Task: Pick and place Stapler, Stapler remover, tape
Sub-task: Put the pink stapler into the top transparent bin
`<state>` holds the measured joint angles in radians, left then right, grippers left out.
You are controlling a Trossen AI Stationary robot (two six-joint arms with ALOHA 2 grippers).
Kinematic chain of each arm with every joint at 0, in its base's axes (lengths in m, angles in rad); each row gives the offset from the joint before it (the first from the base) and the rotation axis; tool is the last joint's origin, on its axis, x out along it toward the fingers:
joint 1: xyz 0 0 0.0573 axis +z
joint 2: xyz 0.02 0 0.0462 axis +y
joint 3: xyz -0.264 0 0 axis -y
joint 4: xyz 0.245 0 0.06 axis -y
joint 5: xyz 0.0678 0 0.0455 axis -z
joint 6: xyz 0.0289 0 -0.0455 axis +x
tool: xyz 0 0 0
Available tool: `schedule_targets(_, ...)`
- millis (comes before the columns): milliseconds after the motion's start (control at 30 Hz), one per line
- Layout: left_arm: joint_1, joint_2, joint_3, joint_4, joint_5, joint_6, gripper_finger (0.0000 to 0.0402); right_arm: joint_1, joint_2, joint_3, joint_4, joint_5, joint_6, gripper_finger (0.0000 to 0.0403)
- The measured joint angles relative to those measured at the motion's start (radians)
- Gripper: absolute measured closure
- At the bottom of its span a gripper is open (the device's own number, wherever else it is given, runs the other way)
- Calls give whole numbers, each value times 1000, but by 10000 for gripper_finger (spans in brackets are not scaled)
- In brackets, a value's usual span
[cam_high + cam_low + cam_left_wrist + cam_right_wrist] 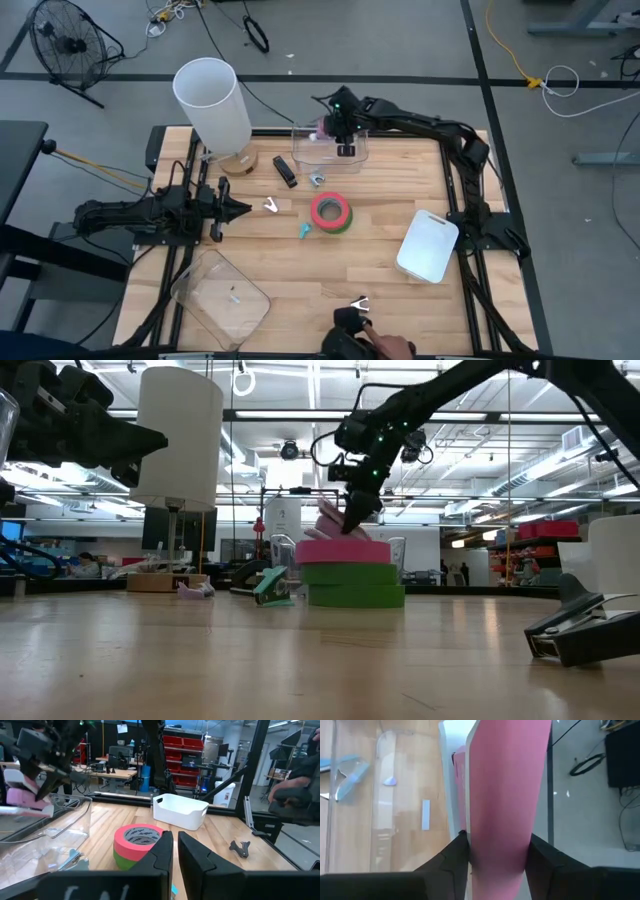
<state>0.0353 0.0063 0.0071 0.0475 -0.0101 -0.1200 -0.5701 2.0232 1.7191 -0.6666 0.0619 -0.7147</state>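
The pink stapler will go down on the bottom of the clear plastic container (334, 149) (443, 818) when my right gripper puts it there.
My right gripper (340, 132) is shut on a pink stapler (502, 795) over a clear plastic container (330, 148) at the table's far edge. The stapler also shows in the low view (328, 520) and the left wrist view (25, 800). A pink-red tape roll lies flat on a green one (331, 212) mid-table. A black stapler (285, 170), a grey staple remover (316, 180), a teal one (305, 230) and a pale one (271, 206) lie on the wood. My left gripper (238, 208) is shut and empty at the left, level, pointing toward the tape (140, 845). My right gripper pinches the pink stapler by its two long sides (475, 845) between its two fingers (457, 857). The fingers come from above, pointing down. The stapler is lifted clear and tilted, hanging over the clear container (282, 550).
A tall white cylinder (212, 100) stands at the far left. A white bin (428, 245) sits at the right. A clear lid or tray (220, 290) lies at the near left. A person's hand (375, 342) and a black staple remover (360, 303) are at the near edge.
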Motion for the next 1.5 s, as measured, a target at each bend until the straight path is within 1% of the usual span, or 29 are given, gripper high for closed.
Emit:
schedule_targets(200,0,0,0,0,0,0,372,0,36,0,4,-4,0,263)
schedule_targets(567,0,0,0,0,0,0,372,0,77,-1,0,-47,26,262)
schedule_targets(933,0,0,0,0,0,0,372,0,111,0,-2,-49,45,260)
schedule_targets(1033,0,0,0,0,0,0,372,0,111,0,-2,-50,52,244)
schedule_targets(1300,0,0,0,0,0,0,372,2,111,-1,-4,-55,53,170)
schedule_targets(1500,0,0,0,0,0,0,372,2,111,-1,-6,-54,53,149)
